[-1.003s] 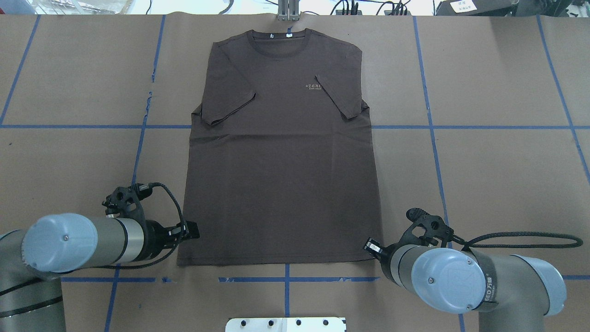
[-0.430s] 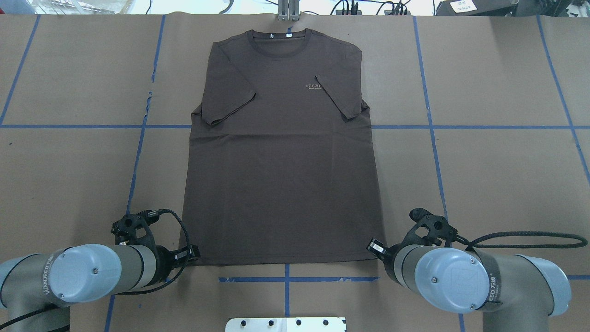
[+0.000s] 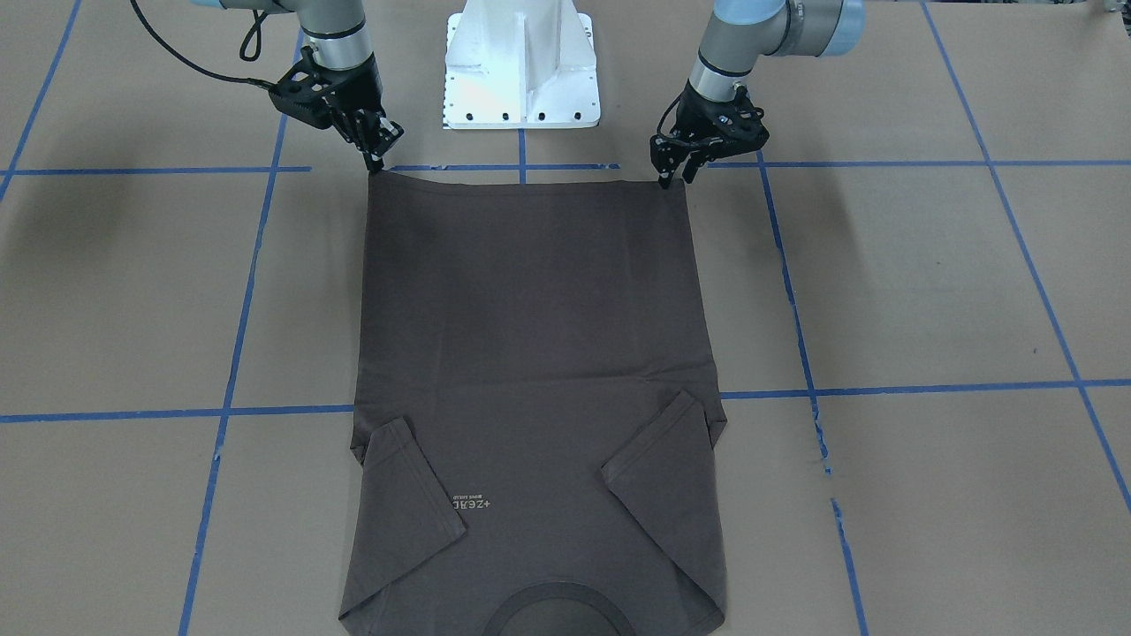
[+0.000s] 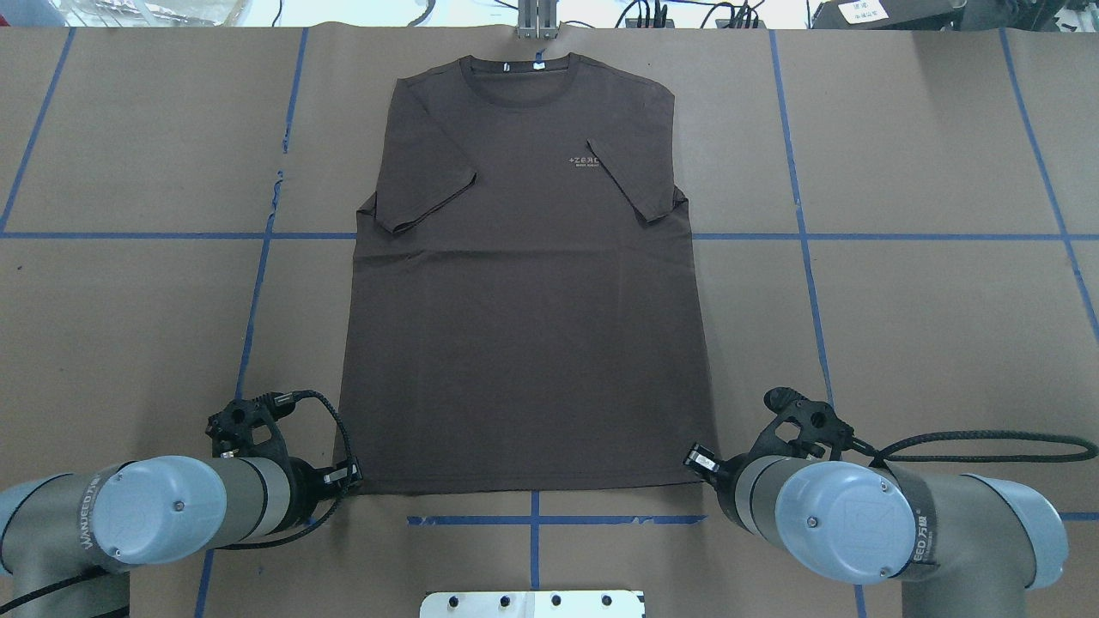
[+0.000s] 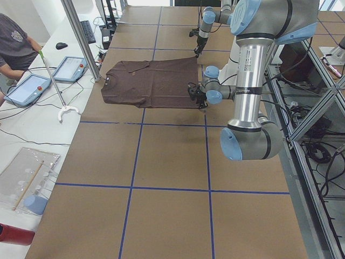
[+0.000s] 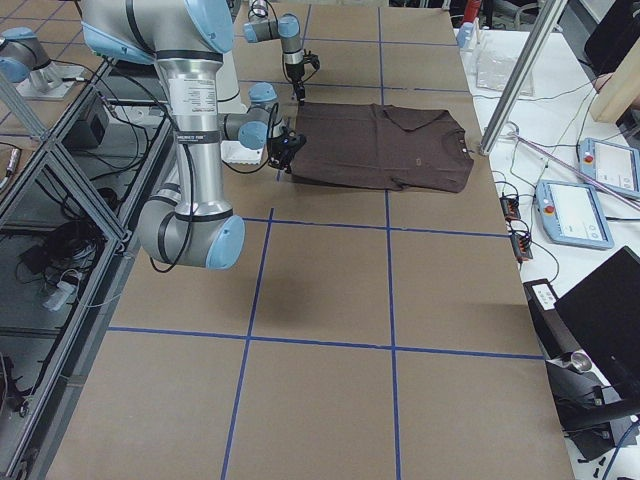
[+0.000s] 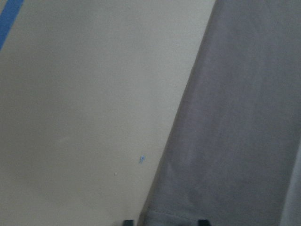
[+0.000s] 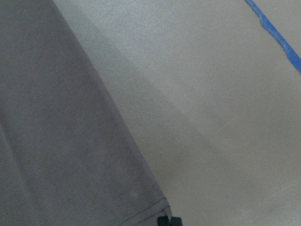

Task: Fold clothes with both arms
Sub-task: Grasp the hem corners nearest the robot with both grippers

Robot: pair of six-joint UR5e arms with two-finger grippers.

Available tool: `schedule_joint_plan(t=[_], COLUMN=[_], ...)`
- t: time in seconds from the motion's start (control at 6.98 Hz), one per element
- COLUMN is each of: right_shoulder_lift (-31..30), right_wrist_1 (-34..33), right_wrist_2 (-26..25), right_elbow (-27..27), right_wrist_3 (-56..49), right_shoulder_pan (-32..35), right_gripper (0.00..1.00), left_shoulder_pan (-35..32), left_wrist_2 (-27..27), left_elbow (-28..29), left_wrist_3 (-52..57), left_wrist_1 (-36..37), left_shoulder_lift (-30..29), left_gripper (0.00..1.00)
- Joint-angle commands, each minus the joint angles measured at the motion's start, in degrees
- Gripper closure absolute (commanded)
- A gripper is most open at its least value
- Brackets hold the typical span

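My left gripper stands open across its hem corner while my right gripper grips the other, so my left gripper will pinch the cloth edge (image 7: 146, 215) before both pull.
The dark brown-grey T-shirt (image 4: 524, 300) lies flat on the brown table, collar at the far edge, both sleeves folded in over the chest, hem nearest me. My left gripper (image 3: 676, 177) is at the hem's left corner. It stands open: the left wrist view shows its fingertips (image 7: 128, 221) apart, with the T-shirt (image 7: 235, 117) corner between them. My right gripper (image 3: 375, 163) is at the hem's right corner, its tips together in the right wrist view at the T-shirt (image 8: 61, 141) corner, shut on the cloth. Both arms reach in low from the table's near edge.
The white bolted pedestal (image 3: 521, 79) stands just behind the hem, between the arms. Blue tape lines (image 4: 532, 519) grid the table. In the exterior left view a seated person (image 5: 13, 40) and two tablets (image 5: 29, 89) are beyond the collar end, beside an aluminium post (image 5: 81, 38).
My left arm drew back along the shirt's side edge to the hem corner and lowered. The right arm shifted only slightly at its corner. The shirt has not moved.
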Motion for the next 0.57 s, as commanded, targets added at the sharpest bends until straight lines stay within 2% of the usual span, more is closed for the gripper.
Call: schedule_joint_plan(t=[0.0, 0.14, 0.43], right_shoulder_lift=[-0.1, 0.0, -1.4], right_wrist_1=[0.0, 0.0, 0.0], right_wrist_2=[-0.1, -0.1, -0.1], right_elbow=[0.0, 0.1, 2.0], right_wrist_3=[0.1, 0.1, 0.3], right_shoulder_pan=[0.0, 0.0, -0.3], right_gripper=[1.00, 1.00, 1.00], left_shoulder_pan=[-0.1, -0.1, 1.8], left_wrist_2=[0.0, -0.2, 0.2], left_elbow=[-0.5, -3.3, -5.9], left_wrist_3=[0.4, 0.6, 0.1], left_wrist_1=[0.0, 0.1, 7.1], left_shoulder_lift=[0.1, 0.1, -0.1], left_gripper=[1.00, 1.00, 1.00])
